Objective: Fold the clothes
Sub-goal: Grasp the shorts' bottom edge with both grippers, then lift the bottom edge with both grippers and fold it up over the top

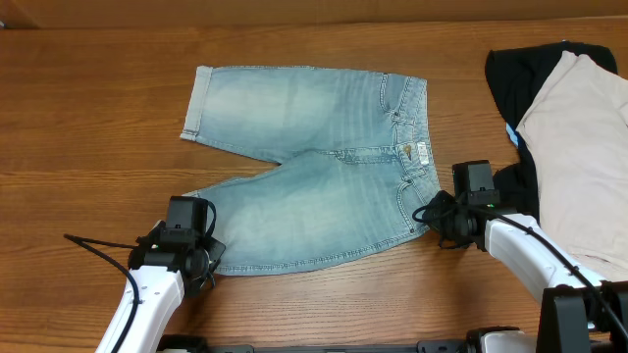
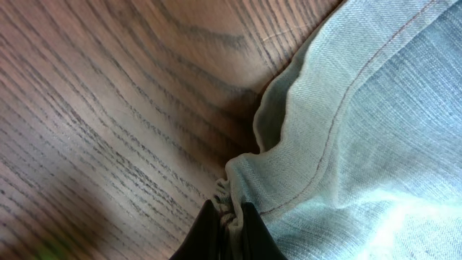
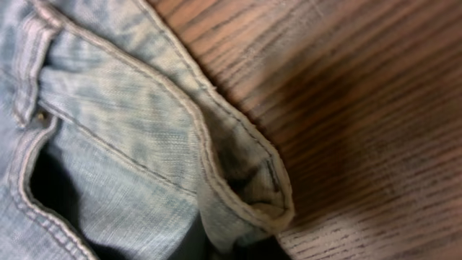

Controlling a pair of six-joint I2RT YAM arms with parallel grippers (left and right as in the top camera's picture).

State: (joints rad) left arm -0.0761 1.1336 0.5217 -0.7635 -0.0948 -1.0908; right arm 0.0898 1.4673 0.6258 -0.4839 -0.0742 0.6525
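Next, I release the near leg's hem corner from my left gripper on the far leg (image 1: 265, 98), at its hem.
The clothes (image 1: 314, 167), a pair of light-blue denim shorts, lie spread flat on the wooden table, waistband to the right and legs to the left. My left gripper (image 1: 203, 259) sits at the hem corner of the near leg. In the left wrist view the left gripper (image 2: 229, 225) is shut on a bunched bit of that hem (image 2: 289, 173). My right gripper (image 1: 433, 217) is at the near end of the waistband. In the right wrist view the waistband corner (image 3: 249, 198) is curled up and pinched in the shut right gripper (image 3: 242, 244); its fingers are mostly hidden under the cloth.
A black garment (image 1: 515, 69) and cream-beige trousers (image 1: 579, 147) lie at the right edge of the table, close behind the right arm. A thin black cable (image 1: 93, 242) trails left of the left arm. Bare wood (image 1: 88, 127) surrounds the shorts.
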